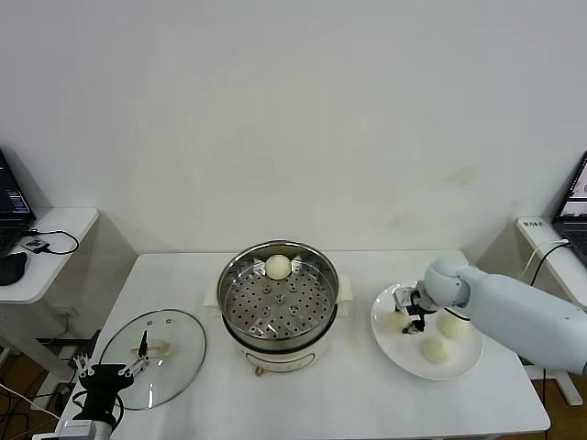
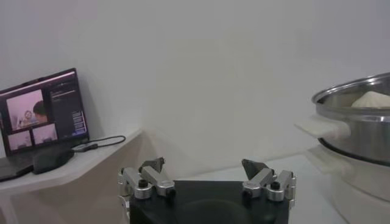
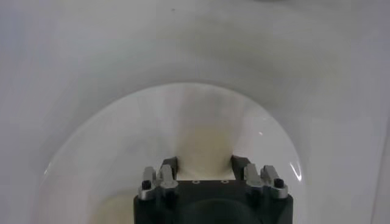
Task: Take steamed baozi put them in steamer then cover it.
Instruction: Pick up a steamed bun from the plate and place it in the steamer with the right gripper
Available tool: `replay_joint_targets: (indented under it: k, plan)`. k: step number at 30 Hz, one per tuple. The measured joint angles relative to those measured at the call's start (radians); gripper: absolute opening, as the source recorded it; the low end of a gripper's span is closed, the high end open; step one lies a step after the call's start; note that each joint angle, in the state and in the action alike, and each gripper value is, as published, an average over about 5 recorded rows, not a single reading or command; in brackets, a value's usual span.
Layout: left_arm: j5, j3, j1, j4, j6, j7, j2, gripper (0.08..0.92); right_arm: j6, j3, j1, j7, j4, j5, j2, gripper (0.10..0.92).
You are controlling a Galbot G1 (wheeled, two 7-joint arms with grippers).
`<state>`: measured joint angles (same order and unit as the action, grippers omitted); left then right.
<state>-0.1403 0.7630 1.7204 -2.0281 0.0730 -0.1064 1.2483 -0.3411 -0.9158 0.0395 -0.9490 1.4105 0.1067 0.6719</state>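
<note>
The robot's right gripper will release this baozi on the steamer's tray (image 1: 245,291), next to the other baozi, toward the glass cover.
The steamer (image 1: 279,298) stands mid-table with one baozi (image 1: 278,267) on its perforated tray at the far side. Three baozi lie on a white plate (image 1: 401,351) to the right: one (image 1: 451,324), one (image 1: 435,349), and one (image 1: 395,321) at my right gripper (image 1: 406,316). In the right wrist view my right gripper (image 3: 204,162) has its fingers against both sides of that baozi (image 3: 204,143), low over the plate (image 3: 109,152). The glass cover (image 1: 174,335) lies flat at front left. My left gripper (image 1: 115,370) is open and empty over its near edge. It is also open in the left wrist view (image 2: 206,170), where the steamer (image 2: 359,122) stands to one side.
A side table (image 1: 55,229) at far left holds a laptop (image 2: 42,112), a mouse (image 2: 52,159) and cables. Another side table (image 1: 550,240) with a laptop stands at far right. The table's front edge runs just below the cover and the plate.
</note>
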Motion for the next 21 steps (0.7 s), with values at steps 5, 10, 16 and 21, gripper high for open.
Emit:
replay_joint_targets:
  k: [5,10,16,21]
  plan:
    - [-0.001,-0.003,-0.003,-0.003,0.000,0.000,-0.004,0.823,-0.016,-0.028,0.112,-0.013,0.040,-0.059,-0.030,0.571]
    - [-0.001,-0.010,-0.006,-0.008,0.000,0.000,-0.007,0.823,-0.033,-0.092,0.267,-0.014,0.079,-0.136,-0.030,0.577]
    - [-0.002,-0.015,-0.009,-0.014,0.000,0.000,-0.009,0.823,-0.077,-0.180,0.444,0.011,0.126,-0.261,0.028,0.578]
    - [-0.006,-0.014,-0.010,-0.011,0.001,0.000,-0.009,0.823,-0.135,-0.232,0.523,0.059,0.151,-0.380,0.113,0.585]
